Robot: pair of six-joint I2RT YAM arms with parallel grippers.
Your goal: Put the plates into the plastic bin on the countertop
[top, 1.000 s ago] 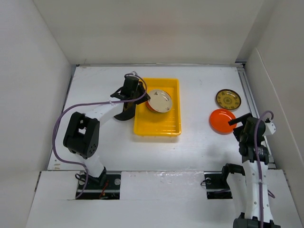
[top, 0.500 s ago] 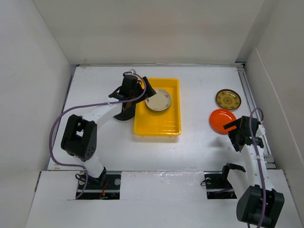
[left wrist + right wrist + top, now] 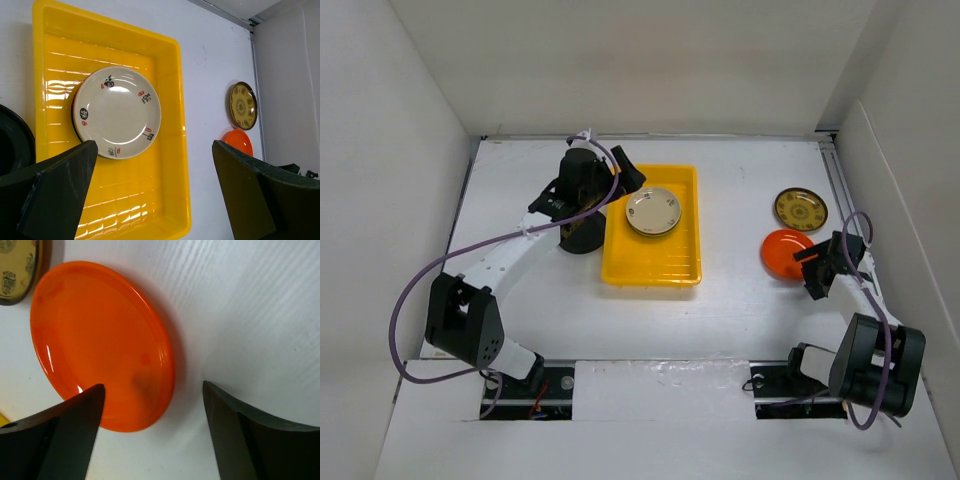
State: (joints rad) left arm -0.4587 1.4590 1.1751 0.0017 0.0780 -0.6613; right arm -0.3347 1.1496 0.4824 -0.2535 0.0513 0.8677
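Note:
The robot's left gripper needs to next go to the black plate and close on the plate's outer rim [image 3: 563, 241], opposite the yellow plastic bin.
The yellow plastic bin [image 3: 651, 262] [image 3: 130, 200] lies mid-countertop. A beige plate [image 3: 653, 211] [image 3: 120, 112] rests flat in it, on top of another plate whose dark edge shows at its left. My left gripper [image 3: 623, 185] [image 3: 155, 150] hovers open above the bin's left side, holding nothing. A black plate [image 3: 582, 238] [image 3: 15, 145] lies on the countertop [image 3: 740, 285] left of the bin. At the right sit an orange plate [image 3: 787, 254] [image 3: 100, 345] and a dark gold-patterned plate [image 3: 800, 209] [image 3: 243, 105]. My right gripper [image 3: 812, 268] [image 3: 152, 390] is open, low, straddling the orange plate's near rim.
White walls enclose the countertop on the left, back and right. A metal rail [image 3: 842, 190] runs along the right edge, close to the gold-patterned plate. The left arm's purple cable [image 3: 440, 270] loops over the left side.
My left gripper let go of the beige plate, which now lies flat in the bin, and drew back open. My right gripper dropped to the orange plate, jaws narrowing slightly.

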